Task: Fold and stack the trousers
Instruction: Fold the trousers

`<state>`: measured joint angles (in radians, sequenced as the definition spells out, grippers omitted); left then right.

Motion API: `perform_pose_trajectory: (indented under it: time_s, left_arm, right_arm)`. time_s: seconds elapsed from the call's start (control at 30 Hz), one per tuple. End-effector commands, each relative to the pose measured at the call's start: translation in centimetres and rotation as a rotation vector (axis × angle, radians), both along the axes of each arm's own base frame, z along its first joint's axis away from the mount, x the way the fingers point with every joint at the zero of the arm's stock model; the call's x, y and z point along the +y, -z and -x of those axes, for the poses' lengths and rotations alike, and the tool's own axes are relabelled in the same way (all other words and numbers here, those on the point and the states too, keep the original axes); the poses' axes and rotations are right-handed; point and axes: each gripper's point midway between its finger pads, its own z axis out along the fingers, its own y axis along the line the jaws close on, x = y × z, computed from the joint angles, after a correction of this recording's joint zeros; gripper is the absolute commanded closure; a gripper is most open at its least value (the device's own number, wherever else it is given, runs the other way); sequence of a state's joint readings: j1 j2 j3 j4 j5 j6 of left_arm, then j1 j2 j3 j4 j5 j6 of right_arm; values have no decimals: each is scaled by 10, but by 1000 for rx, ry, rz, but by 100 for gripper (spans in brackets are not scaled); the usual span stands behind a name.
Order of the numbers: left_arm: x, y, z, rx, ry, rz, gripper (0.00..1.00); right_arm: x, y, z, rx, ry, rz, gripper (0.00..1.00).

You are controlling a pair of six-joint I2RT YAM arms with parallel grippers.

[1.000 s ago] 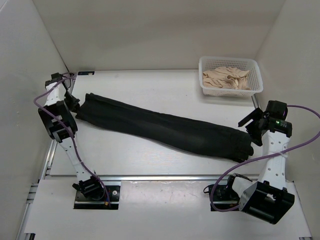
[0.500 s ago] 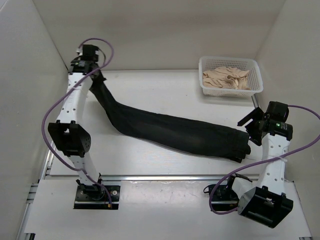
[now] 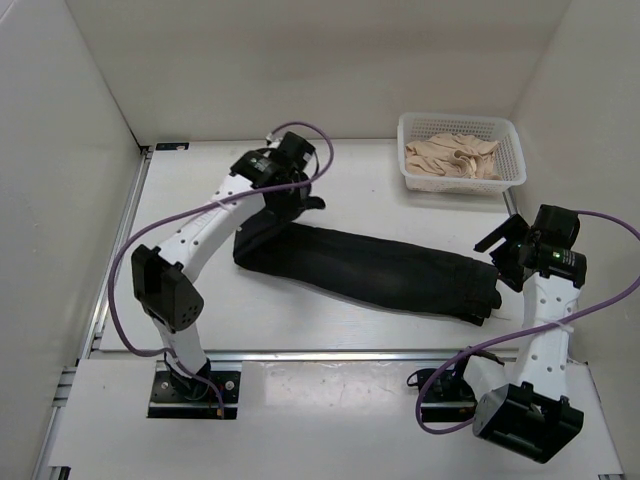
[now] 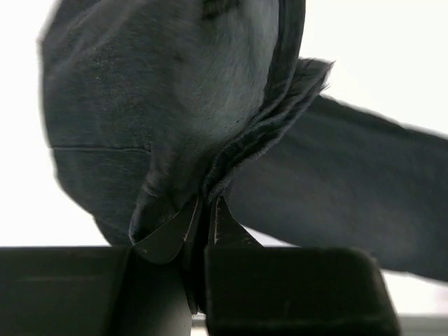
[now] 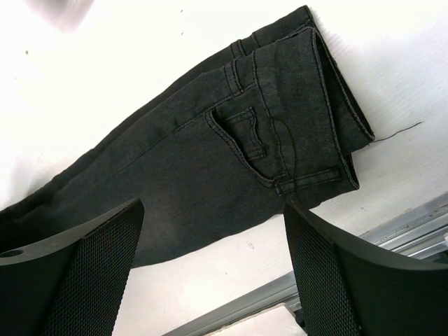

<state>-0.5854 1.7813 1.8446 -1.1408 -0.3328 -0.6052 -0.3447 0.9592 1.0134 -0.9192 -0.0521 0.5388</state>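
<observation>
My left gripper will let go of the leg hems across the middle of the black trousers [image 3: 342, 269], well short of the waistband.
A pair of black trousers [image 3: 380, 270] lies lengthwise across the table, waistband at the right. My left gripper [image 3: 296, 203] is shut on the leg hems and holds them lifted above the trousers' left part; in the left wrist view the dark cloth [image 4: 210, 98] hangs pinched between the fingertips [image 4: 222, 217]. My right gripper [image 3: 503, 255] is open and empty just right of the waistband. The right wrist view shows the waistband and front pocket [image 5: 269, 150] lying flat beyond the spread fingers [image 5: 77, 280].
A white basket [image 3: 512, 170] with beige clothes [image 3: 455, 155] stands at the back right. White walls enclose the table on the left, back and right. A metal rail [image 3: 330, 353] runs along the table's near edge.
My left arm has swung from the far left corner towards the middle, carrying the leg hems up and over to the right. The trousers now bend back on themselves. The right arm has stayed put.
</observation>
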Motion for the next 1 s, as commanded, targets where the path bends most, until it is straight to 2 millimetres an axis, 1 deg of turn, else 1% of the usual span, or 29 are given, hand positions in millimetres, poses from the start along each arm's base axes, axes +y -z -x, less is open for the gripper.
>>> perform_pose_trajectory:
  time_s: [0.0,0.03,0.07,0.1,0.13,0.2,0.23,0.27,0.3,0.33,0.37,0.4,0.43,0.5,0.53,0.6,0.67,0.7,0.73,0.77,0.8,0.83,0.87,0.9,0.97]
  left_arm:
    - [-26,-23,20,-63,-11,96,90]
    - [-43,-24,28,-62,18,120,90]
    - [-52,-13,30,-38,26,110,90]
    - [-60,-8,35,-24,48,109,90]
    - [-73,-4,43,-13,72,110,90]
    - [-85,4,48,4,79,110,90]
    - [-88,4,50,5,88,110,90]
    - [-97,5,53,7,98,116,90]
    - [-99,6,51,8,98,115,90]
    - [-103,6,55,9,110,115,90]
    - [-104,3,54,2,111,122,90]
    - [-105,7,53,11,100,121,90]
    - [-108,7,56,11,109,121,90]
    - [-109,18,60,28,93,108,90]
    - [-110,20,60,29,84,114,90]
    - [-113,32,62,45,70,99,90]
    - [-113,32,62,45,70,99,90]
    - [-118,21,59,30,75,127,90]
    - [-116,14,53,8,70,132,90]
    - [-114,6,51,-4,65,130,90]
    - [-108,-8,37,-43,41,129,90]
    - [-103,-10,33,-38,26,122,90]
    - [-99,-17,27,-59,21,122,90]
    - [-88,-24,17,-74,-13,123,90]
    - [-79,-24,10,-76,-26,114,90]
  right_arm:
    - [4,-12,1,-39,-23,9,15]
    - [4,-12,1,-39,-23,9,15]
    - [6,-12,0,-39,-32,9,15]
    - [6,-12,0,-39,-32,9,15]
    - [6,-12,0,-39,-32,9,15]
    - [6,-14,1,-47,-32,12,15]
    - [6,-10,2,-39,-32,9,15]
    - [6,-10,2,-39,-32,9,15]
    - [6,-10,2,-39,-32,9,15]
    - [6,-10,2,-39,-32,9,15]
    - [6,-10,2,-39,-32,9,15]
    - [6,-10,2,-39,-32,9,15]
    - [6,-10,2,-39,-32,9,15]
    - [5,-10,2,-36,-26,16,15]
    - [5,-10,2,-36,-26,16,15]
    - [5,-10,2,-36,-26,16,15]
    - [5,-13,3,-38,-26,17,15]
    - [5,-13,3,-38,-26,17,15]
    - [7,-11,2,-28,-36,13,15]
    - [7,-11,2,-28,-36,13,15]
    - [6,-14,1,-36,-36,16,15]
    - [6,-14,1,-36,-36,16,15]
    - [6,-12,0,-28,-36,13,15]
    - [6,-15,-1,-36,-36,16,15]
    - [6,-15,-1,-36,-36,16,15]
